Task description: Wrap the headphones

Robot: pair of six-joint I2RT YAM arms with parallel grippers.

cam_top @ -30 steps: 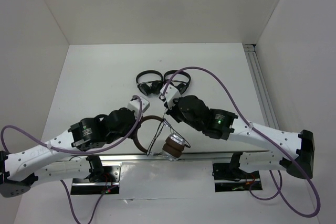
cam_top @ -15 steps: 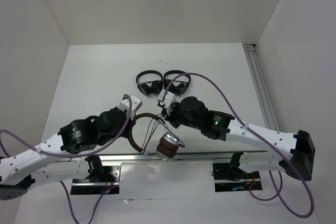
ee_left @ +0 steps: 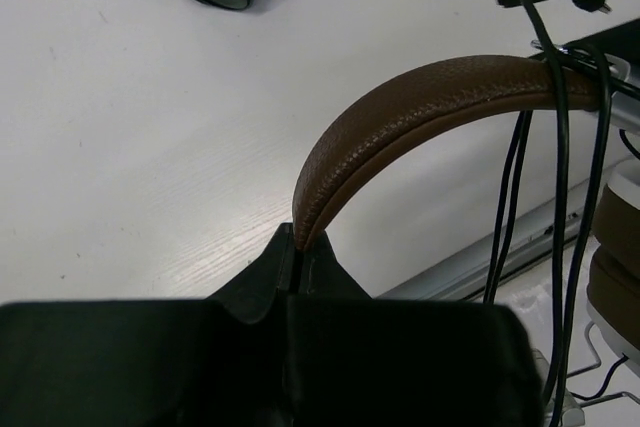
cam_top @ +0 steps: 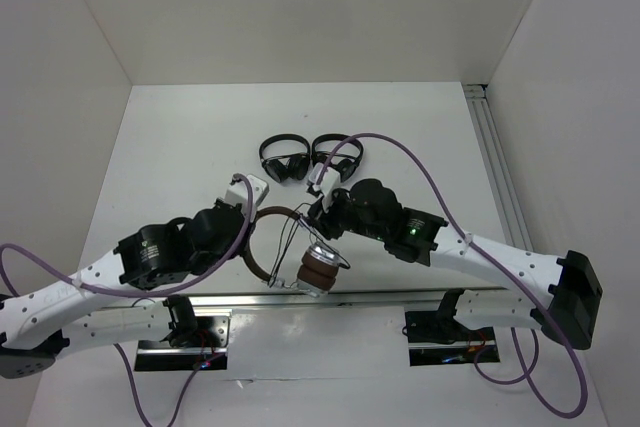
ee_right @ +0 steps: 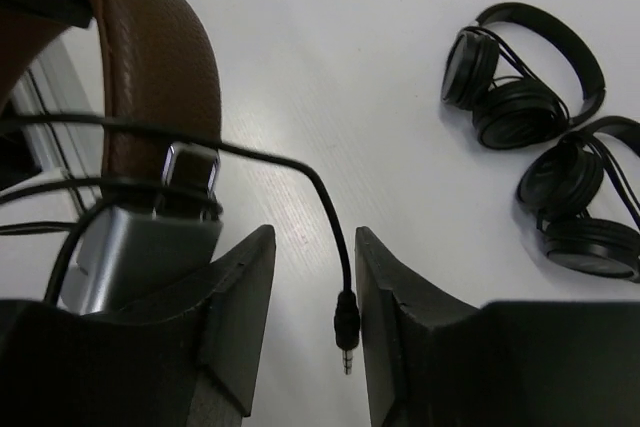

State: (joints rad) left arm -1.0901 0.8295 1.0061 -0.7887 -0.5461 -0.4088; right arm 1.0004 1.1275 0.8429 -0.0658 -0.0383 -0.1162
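My left gripper should put down the brown headphones on the white table (cam_top: 181,231) below its own wrist, close to the front rail. The headphones are now held above the table.
The headphones' brown headband (cam_top: 258,263) is held above the table near the front edge. The stacked brown-and-silver earcups (cam_top: 319,272) hang at its right end. My left gripper (cam_top: 256,217) is shut on the headband (ee_left: 420,107), pinching its edge between the fingertips (ee_left: 300,237). The thin black cable (ee_left: 556,197) runs in several strands over the headband's right end and down. My right gripper (ee_right: 312,257) is open just beside the silver slider (ee_right: 150,237) and headband (ee_right: 160,57). The cable's plug (ee_right: 346,327) hangs loose between its fingers, close to the right finger.
Two small all-black folded headphones (cam_top: 285,159) (cam_top: 338,155) lie side by side on the table behind the grippers; they also show in the right wrist view (ee_right: 520,77) (ee_right: 585,207). An aluminium rail (cam_top: 400,297) runs along the near edge, another (cam_top: 495,167) along the right side.
The headphones and earcups have shifted a little left with my left gripper. My right gripper has moved along the headband's right end with the cable end.
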